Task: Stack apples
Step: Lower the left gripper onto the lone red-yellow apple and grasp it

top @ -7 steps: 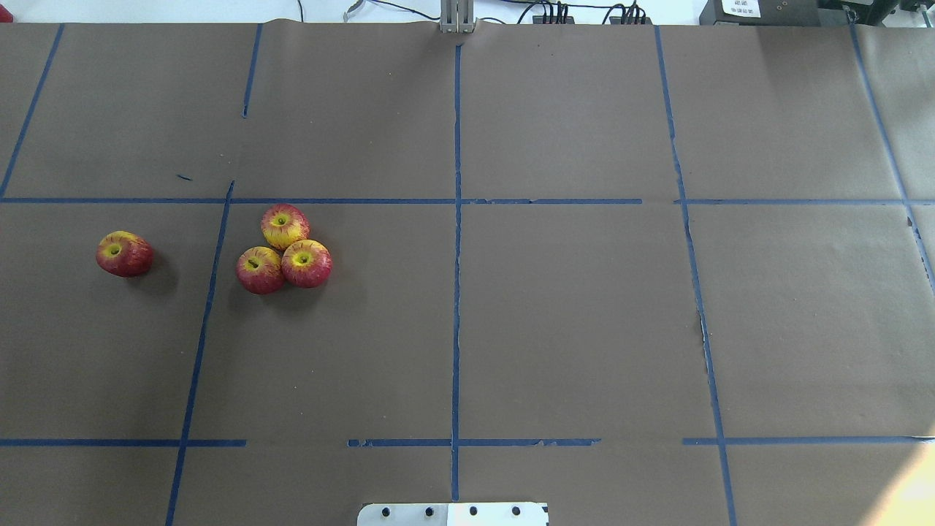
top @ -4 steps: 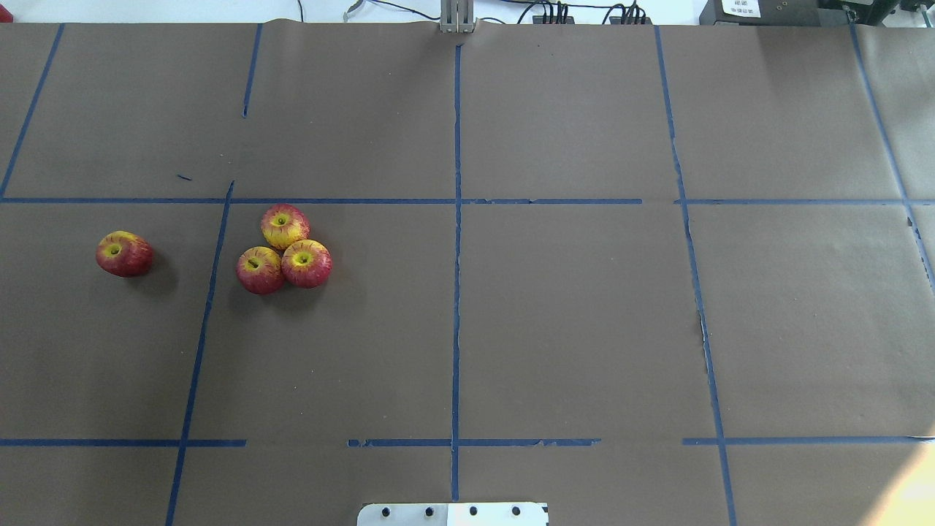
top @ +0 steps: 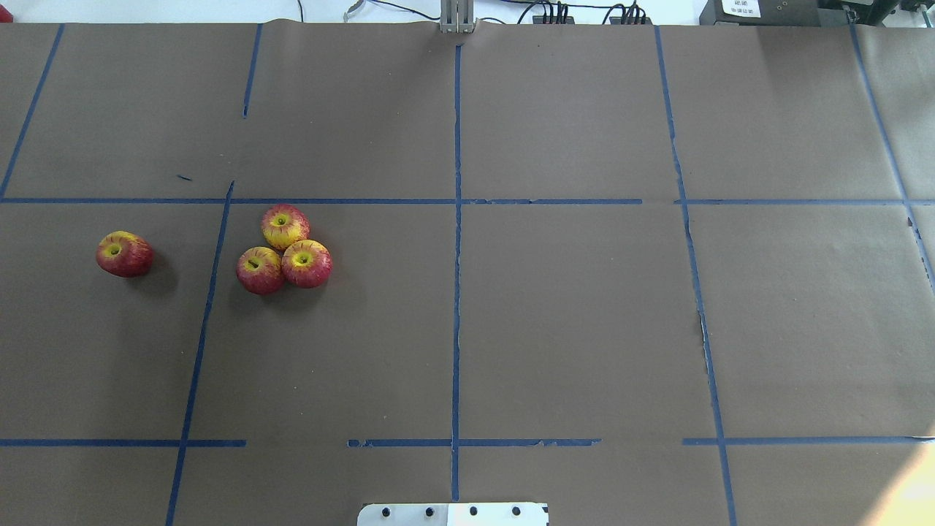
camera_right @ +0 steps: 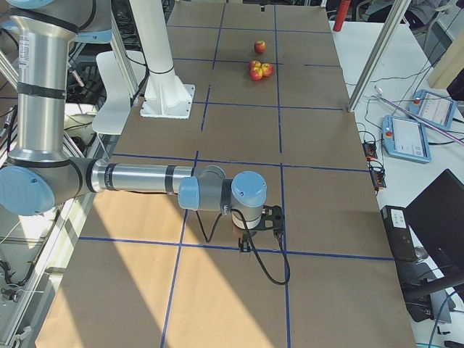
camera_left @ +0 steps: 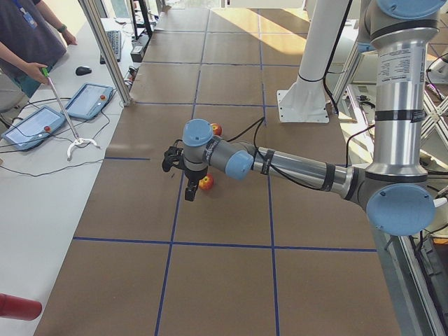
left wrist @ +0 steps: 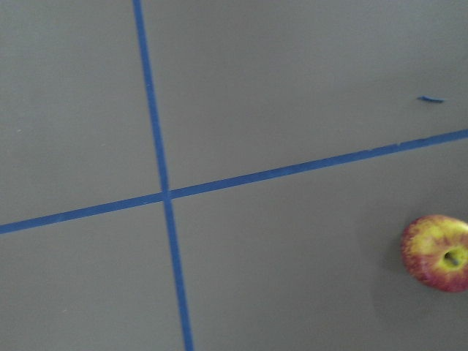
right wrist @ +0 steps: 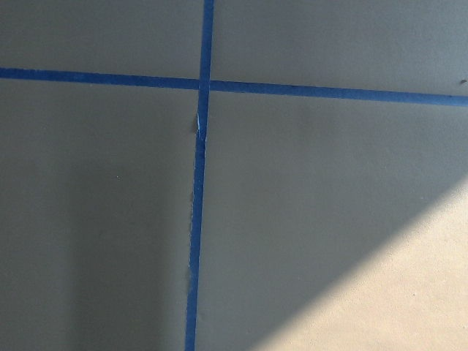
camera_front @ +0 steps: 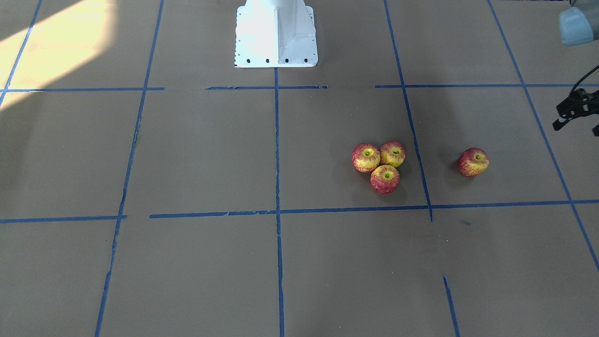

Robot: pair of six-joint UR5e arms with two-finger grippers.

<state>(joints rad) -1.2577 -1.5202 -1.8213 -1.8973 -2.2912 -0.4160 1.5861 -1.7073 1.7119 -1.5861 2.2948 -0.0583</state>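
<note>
I need to close my left gripper around the sides of the lone apple [camera_front: 473, 159] [left wrist: 440, 253], which lies apart from the group of three apples.
Three apples lie touching in a cluster left of the table's middle: one at the back [top: 285, 226], one front left [top: 260, 270], one front right [top: 306, 264]. A fourth apple [top: 124, 253] lies alone further left. In the front-facing view the cluster [camera_front: 385, 179] and the lone apple [camera_front: 473, 162] show at the right. The lone apple also shows at the right edge of the left wrist view [left wrist: 436, 252]. My left gripper [camera_front: 578, 127] hovers beyond the lone apple, at that view's edge, jaws apart and empty. My right gripper [camera_right: 259, 232] hangs far from the apples, open and empty.
Brown paper with blue tape lines [top: 456, 219] covers the table. The white robot base [camera_front: 276, 32] stands at the near middle edge. An operator with a stick [camera_left: 35, 42] and tablets [camera_left: 87, 100] are beside the table's far side.
</note>
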